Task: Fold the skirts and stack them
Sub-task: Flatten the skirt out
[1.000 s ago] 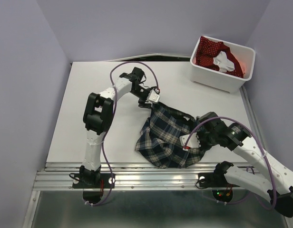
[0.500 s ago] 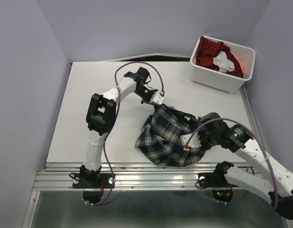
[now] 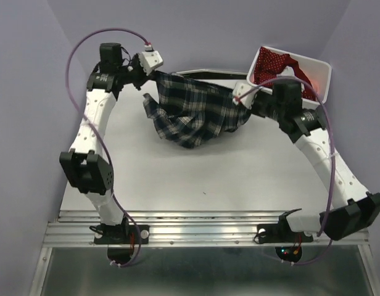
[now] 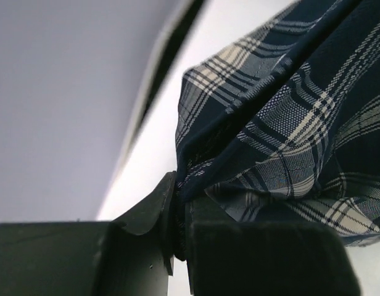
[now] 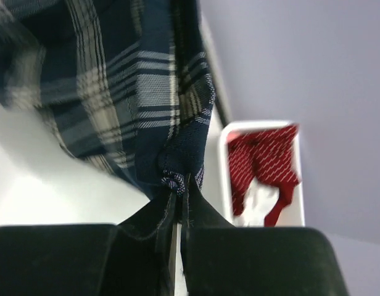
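Observation:
Next, I let go of the plaid skirt with my right gripper, laid out across the middle of the white table (image 3: 208,152) behind the metal rail. The skirt now hangs over the table's far half.
The plaid skirt (image 3: 193,110), dark navy with white lines, hangs stretched in the air over the far half of the table. My left gripper (image 3: 154,69) is shut on its left top corner, and the wrist view shows the cloth (image 4: 282,117) pinched between the jaws of my left gripper (image 4: 179,206). At the other end my right gripper (image 3: 242,97) is shut on the right top corner, where my right gripper (image 5: 177,185) nips the waistband of the plaid skirt (image 5: 134,92). The red dotted skirt (image 3: 277,66) lies in the white bin (image 3: 322,74); the right wrist view also catches the red skirt (image 5: 264,166).
The white bin stands at the table's far right corner, just behind my right arm (image 3: 313,139). Purple walls close in the left, back and right sides. My left arm (image 3: 91,129) reaches up along the left edge. A metal rail (image 3: 196,229) runs along the near edge.
My left gripper has closed on the plaid skirt's corner. Both arms have then lifted the skirt off the table and carried it to the far side, spreading it between them.

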You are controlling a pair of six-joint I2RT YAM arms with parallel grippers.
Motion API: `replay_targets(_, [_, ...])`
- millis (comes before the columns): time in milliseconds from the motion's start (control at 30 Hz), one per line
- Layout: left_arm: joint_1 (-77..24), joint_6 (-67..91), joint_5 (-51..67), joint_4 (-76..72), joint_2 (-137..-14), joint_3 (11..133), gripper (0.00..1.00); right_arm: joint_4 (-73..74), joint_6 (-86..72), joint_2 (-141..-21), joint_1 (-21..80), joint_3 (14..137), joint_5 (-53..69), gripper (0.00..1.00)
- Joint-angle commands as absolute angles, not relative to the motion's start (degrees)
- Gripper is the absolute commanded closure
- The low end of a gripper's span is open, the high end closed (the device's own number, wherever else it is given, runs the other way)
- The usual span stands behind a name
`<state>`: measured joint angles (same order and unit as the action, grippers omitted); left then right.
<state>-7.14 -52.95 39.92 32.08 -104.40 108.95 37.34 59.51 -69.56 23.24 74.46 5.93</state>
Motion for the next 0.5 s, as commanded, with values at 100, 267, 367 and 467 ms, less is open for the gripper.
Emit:
replay_targets(100, [-2.99, -37.18, 16.18, 8.63, -88.35, 106.11, 1.00, 32.96, 42.01, -85.07, 6.43, 105.88, 20.54, 0.99])
replay_targets(267, [-3.42, -48.82, 23.10, 6.66, -70.16, 82.07, 1.00, 32.69, 47.35, -81.05, 4.92, 98.41, 27.58, 0.99])
replay_targets(367, [-5.00, -53.60, 24.44, 10.88, -62.00, 69.23, 1.00, 34.18, 56.47, -72.55, 4.92, 85.91, 33.47, 0.99])
replay_targets(467, [-8.08, -54.59, 23.91, 16.06, -58.02, 59.72, 1.00, 36.55, 60.46, -68.04, 4.92, 74.03, 35.86, 0.99])
